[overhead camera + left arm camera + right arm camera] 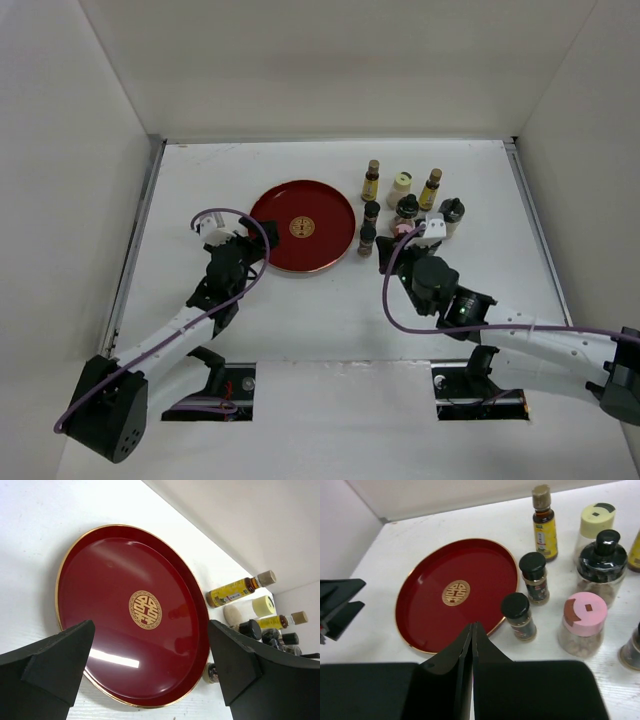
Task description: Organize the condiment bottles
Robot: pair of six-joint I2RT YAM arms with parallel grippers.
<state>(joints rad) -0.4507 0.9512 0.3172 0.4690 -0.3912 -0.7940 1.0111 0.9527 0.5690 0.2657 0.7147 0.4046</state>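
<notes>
The robot's right gripper should close on the cap of the near black-capped bottle (368, 231) (515, 606), the one that is between the red tray and the pink-capped jar.
The condiment bottles stand in a cluster right of the round red tray (325, 205): two amber ones with gold caps (371, 180) (430, 188), a cream one (400, 188), several dark ones with black caps (367, 238) and a pink-capped jar (403, 231). My left gripper (262, 235) is open and empty at the tray's left edge; its view shows the tray (100, 580) between the fingers. My right gripper (471, 626) is shut and empty, right of the tray, just right of the near black-capped bottle (518, 616) and in front of the pink-capped jar (582, 625).
White walls close the table on the left, back and right. In the right wrist view the left gripper's fingers (340, 607) show at the far left of the tray. Purple cables loop over both arms.
</notes>
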